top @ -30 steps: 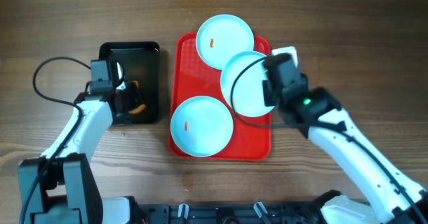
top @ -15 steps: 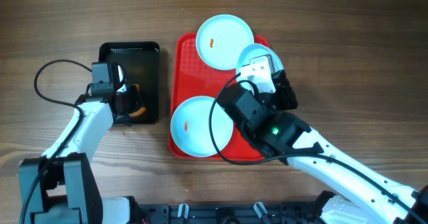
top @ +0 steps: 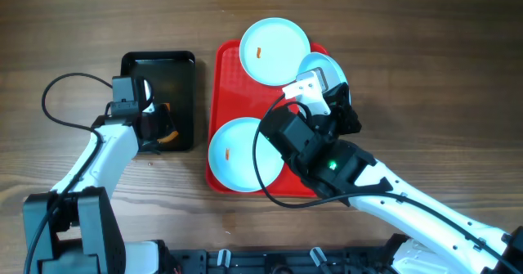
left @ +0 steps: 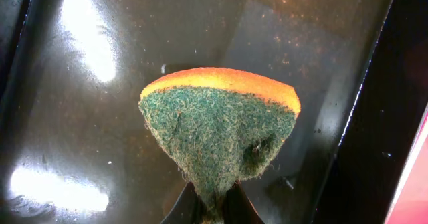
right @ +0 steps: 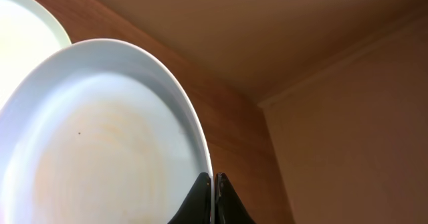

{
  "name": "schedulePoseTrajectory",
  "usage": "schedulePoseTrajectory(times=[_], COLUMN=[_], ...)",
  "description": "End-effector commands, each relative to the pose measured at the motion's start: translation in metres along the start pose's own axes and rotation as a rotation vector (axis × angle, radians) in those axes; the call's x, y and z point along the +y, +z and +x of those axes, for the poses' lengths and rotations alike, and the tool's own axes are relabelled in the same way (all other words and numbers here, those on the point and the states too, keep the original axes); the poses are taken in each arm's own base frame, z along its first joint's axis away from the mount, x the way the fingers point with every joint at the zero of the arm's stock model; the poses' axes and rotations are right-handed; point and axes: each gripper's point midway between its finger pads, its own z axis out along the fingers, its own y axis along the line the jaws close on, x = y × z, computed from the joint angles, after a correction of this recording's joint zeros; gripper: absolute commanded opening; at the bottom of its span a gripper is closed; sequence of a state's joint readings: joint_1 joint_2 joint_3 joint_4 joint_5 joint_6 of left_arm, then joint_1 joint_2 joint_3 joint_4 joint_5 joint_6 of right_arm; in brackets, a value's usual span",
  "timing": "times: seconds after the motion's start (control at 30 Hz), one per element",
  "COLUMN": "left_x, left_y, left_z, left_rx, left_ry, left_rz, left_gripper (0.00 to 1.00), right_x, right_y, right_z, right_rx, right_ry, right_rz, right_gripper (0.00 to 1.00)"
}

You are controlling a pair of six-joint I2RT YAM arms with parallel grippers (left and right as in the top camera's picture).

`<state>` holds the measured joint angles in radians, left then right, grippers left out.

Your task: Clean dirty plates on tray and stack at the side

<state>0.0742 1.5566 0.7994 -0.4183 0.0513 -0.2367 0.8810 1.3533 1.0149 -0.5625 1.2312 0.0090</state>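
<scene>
Next, my right gripper sets its plate down on the bare table (top: 413, 113) beside the red tray, across from the black tray.
The red tray (top: 230, 71) lies mid-table. A pale-blue plate with an orange smear (top: 274, 41) sits at its far end, overhanging the edge. A second smeared plate (top: 237, 155) sits at its near end. My right gripper (right: 214, 184) is shut on the rim of a third plate (right: 100, 150), held up and tilted above the tray's right side; in the overhead view only part of that plate (top: 315, 64) shows past the arm. My left gripper (left: 212, 207) is shut on a green-and-orange sponge (left: 217, 124) over the black tray (top: 176, 69).
The black tray's wet bottom (left: 87, 103) shows glare under the sponge. A black cable (top: 61, 102) loops beside the left arm. Bare wooden table (top: 409, 53) lies right of the red tray.
My right arm has swung in over the tray and lifted the third plate off it, tilting it up on edge. The left arm and sponge have not moved.
</scene>
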Motion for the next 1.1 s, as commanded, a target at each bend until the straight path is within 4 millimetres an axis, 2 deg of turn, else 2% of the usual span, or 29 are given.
schedulePoseTrajectory(times=[0.0, 0.87, 0.97, 1.07], left_x=[0.0, 0.0, 0.0, 0.001], left_y=[0.0, 0.0, 0.0, 0.0], left_z=[0.0, 0.0, 0.0, 0.001], left_rx=[0.0, 0.0, 0.0, 0.004], left_ry=[0.014, 0.014, 0.014, 0.013], left_rz=[0.009, 0.009, 0.009, 0.008], left_gripper=[0.04, 0.04, 0.04, 0.04], right_x=[-0.005, -0.005, 0.01, 0.012], right_y=[-0.003, -0.003, 0.0, -0.005], right_z=[-0.003, -0.003, -0.004, -0.004], right_rx=[-0.011, -0.011, -0.01, -0.017], right_ry=[0.014, 0.0, 0.026, 0.055], right_rz=[0.0, -0.004, -0.09, -0.093], right_gripper=[0.04, 0.04, 0.04, 0.04])
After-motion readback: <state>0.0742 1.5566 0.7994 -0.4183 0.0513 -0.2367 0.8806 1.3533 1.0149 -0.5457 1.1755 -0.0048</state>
